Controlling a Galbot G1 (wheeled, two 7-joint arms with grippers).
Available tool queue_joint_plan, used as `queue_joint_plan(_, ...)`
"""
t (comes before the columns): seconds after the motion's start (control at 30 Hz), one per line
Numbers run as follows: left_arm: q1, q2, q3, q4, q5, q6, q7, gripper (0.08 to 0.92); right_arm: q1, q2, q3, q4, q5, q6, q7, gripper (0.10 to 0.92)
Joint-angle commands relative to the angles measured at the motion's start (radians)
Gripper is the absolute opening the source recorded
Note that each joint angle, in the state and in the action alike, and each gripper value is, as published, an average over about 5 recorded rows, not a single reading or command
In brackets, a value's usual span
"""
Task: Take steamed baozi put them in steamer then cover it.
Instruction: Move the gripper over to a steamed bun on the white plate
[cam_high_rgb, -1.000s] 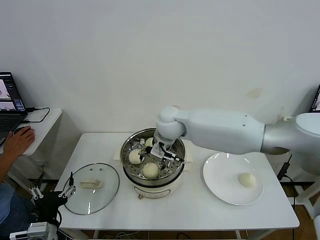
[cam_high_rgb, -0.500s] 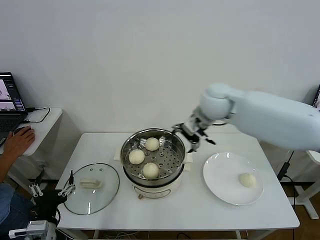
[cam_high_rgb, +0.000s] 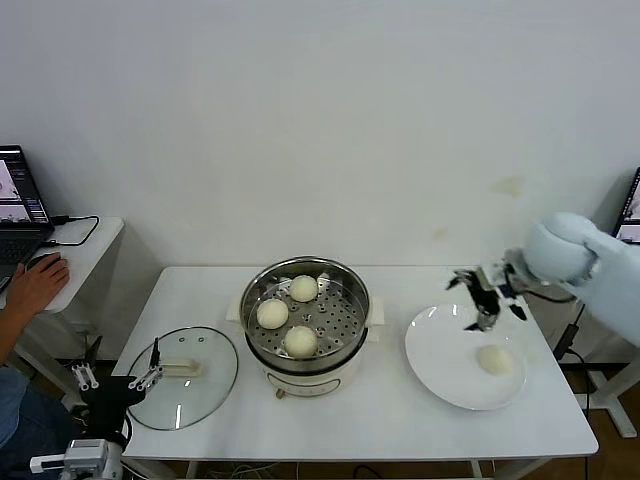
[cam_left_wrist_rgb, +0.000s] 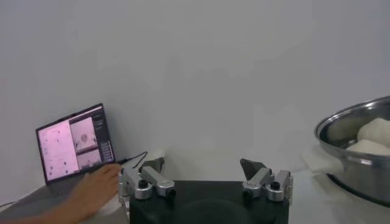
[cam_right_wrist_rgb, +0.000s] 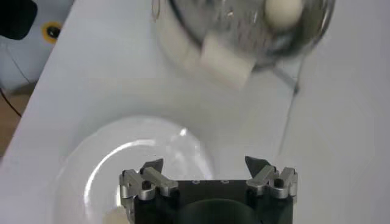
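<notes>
Next, my right gripper grips the sides of the baozi (cam_high_rgb: 496, 360) (cam_right_wrist_rgb: 116, 215) on the white plate, because it is the last one outside the steamer.
The steel steamer (cam_high_rgb: 363, 306) stands mid-table with three steamed baozi on its perforated tray: (cam_high_rgb: 304, 288), (cam_high_rgb: 272, 313), (cam_high_rgb: 301, 341). Another baozi (cam_high_rgb: 494, 359) lies on the white plate (cam_high_rgb: 440, 350) to the right. My right gripper (cam_high_rgb: 483, 297) hangs open and empty over the plate's far edge, a little behind that bun. Its wrist view shows the gripper (cam_right_wrist_rgb: 204, 165), the plate (cam_right_wrist_rgb: 122, 164), the bun's edge (cam_right_wrist_rgb: 113, 216) and the steamer (cam_right_wrist_rgb: 225, 61). The glass cover (cam_high_rgb: 205, 385) lies flat left of the steamer. My left gripper (cam_high_rgb: 115, 380) waits open off the table's left corner.
A laptop (cam_left_wrist_rgb: 73, 149) and a person's hand (cam_high_rgb: 35, 285) are on a side table at the far left. The left wrist view shows the open left gripper (cam_left_wrist_rgb: 204, 171) and the steamer's wall (cam_left_wrist_rgb: 359, 164). A wall stands behind the table.
My right gripper has risen out of the steamer and swung right to above the plate, leaving a third baozi on the tray. The left gripper has shifted slightly.
</notes>
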Motion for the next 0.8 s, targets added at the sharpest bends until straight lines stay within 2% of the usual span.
queue_joint_plan(0.03,0.004,-0.002,0.010,-0.001,0.006,0.001,0.000,0.823,-0.416,-0.065,0.342,-0.141,-0.156,0.048,-0.001,0.822)
queue_joint_plan(0.4,0.030,-0.009,-0.007,-0.007,0.011,0.001,0.001,0.823,-0.484,0.076,0.357,-0.309,-0.266,0.089,0.024,0.823)
queue_joint_plan(0.8,0.033,-0.015,-0.012,0.002,0.011,0.000,0.000,0.823,-0.462,0.156,0.338,-0.345,-0.260,0.081,0.046,0.823)
